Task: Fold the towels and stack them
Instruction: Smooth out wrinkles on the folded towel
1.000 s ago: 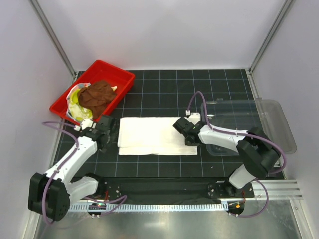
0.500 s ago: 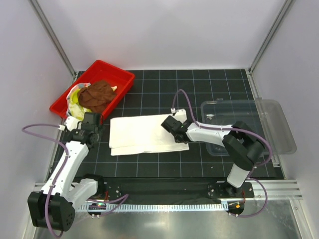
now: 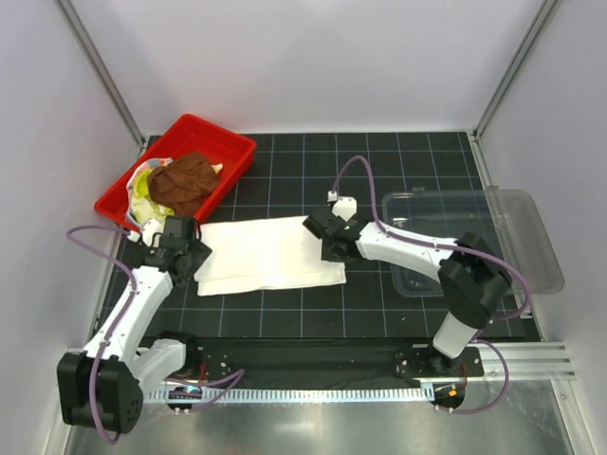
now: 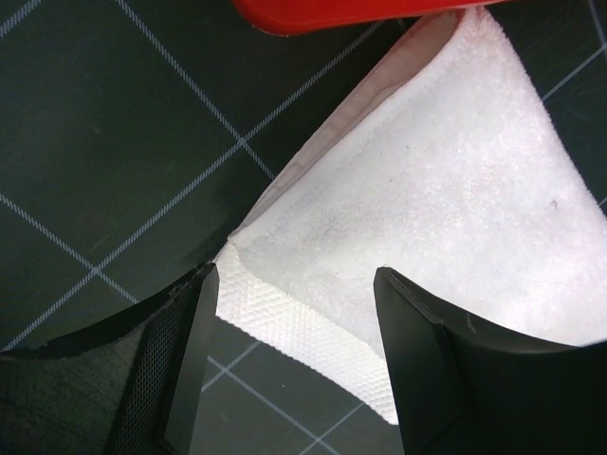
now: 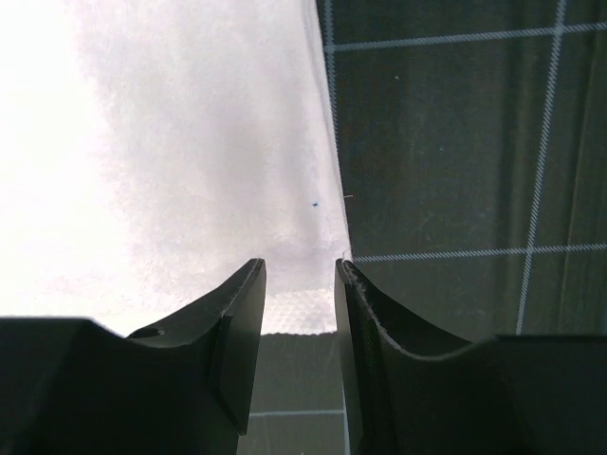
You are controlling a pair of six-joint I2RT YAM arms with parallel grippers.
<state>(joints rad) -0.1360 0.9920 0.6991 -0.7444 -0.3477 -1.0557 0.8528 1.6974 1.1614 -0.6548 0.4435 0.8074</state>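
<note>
Next, I pinch the top layer's near corner (image 5: 319,283) with my right gripper and draw it to the bottom layer's edge, because the white towel's top layer stops short of that edge.
A large white towel (image 3: 270,254) lies folded flat on the dark grid mat. My left gripper (image 3: 193,258) is at its left end; in the left wrist view the gripper (image 4: 294,341) is open, with the towel's corner (image 4: 398,190) between the fingers. My right gripper (image 3: 329,248) is at the towel's right end; in the right wrist view the gripper (image 5: 299,294) is open only a narrow gap, with the towel's corner (image 5: 190,142) between the jaws. A brown towel (image 3: 185,182) lies crumpled on a yellow-green towel (image 3: 142,190) in the tray. I see no light-blue towel.
A red plastic tray (image 3: 223,144) stands at the back left; its edge shows in the left wrist view (image 4: 332,11). A clear plastic bin (image 3: 493,237) stands at the right, close behind my right arm.
The white towel has slid left and turned slightly, along with my right gripper. My left gripper swung out left, then came back to the towel's left corner.
</note>
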